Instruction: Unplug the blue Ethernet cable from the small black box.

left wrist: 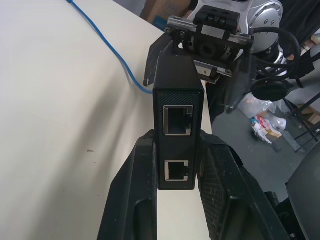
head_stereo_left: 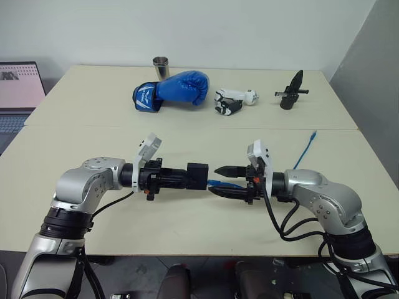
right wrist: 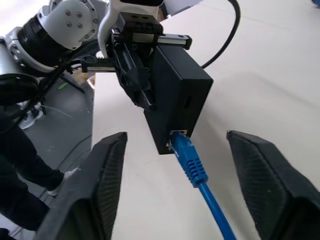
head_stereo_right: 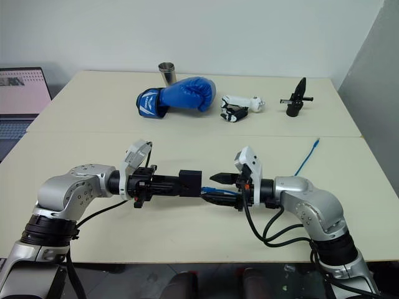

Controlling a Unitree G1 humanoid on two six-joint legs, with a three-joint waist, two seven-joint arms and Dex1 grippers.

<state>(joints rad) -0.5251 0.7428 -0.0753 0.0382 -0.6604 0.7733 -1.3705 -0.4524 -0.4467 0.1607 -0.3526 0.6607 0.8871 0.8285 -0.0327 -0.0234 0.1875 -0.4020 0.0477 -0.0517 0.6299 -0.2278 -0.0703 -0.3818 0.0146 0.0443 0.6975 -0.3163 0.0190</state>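
The blue cable's plug sits at a slant between my right gripper's open fingers. I should line them up and grip the plug (right wrist: 183, 145) close to the black box before I pull.
My left gripper (head_stereo_left: 187, 177) is shut on the small black box (head_stereo_left: 198, 175) and holds it level above the table's front half. In the left wrist view, two empty ports show on the box's (left wrist: 177, 125) near face. The blue Ethernet cable (right wrist: 192, 162) sits plugged into the box's (right wrist: 177, 100) far face. From there it trails right across the table to its free end (head_stereo_left: 312, 134). My right gripper (head_stereo_left: 215, 180) faces the box with its jaws open. Its fingers (right wrist: 100, 180) stand wide on either side of the plug and do not touch it.
At the back of the table lie a blue boxing glove (head_stereo_left: 177, 89), a metal cup (head_stereo_left: 161, 67), a white and black gadget (head_stereo_left: 234, 99) and a pointed black clamp (head_stereo_left: 292, 90). A laptop (head_stereo_left: 15, 93) stands at the far left.
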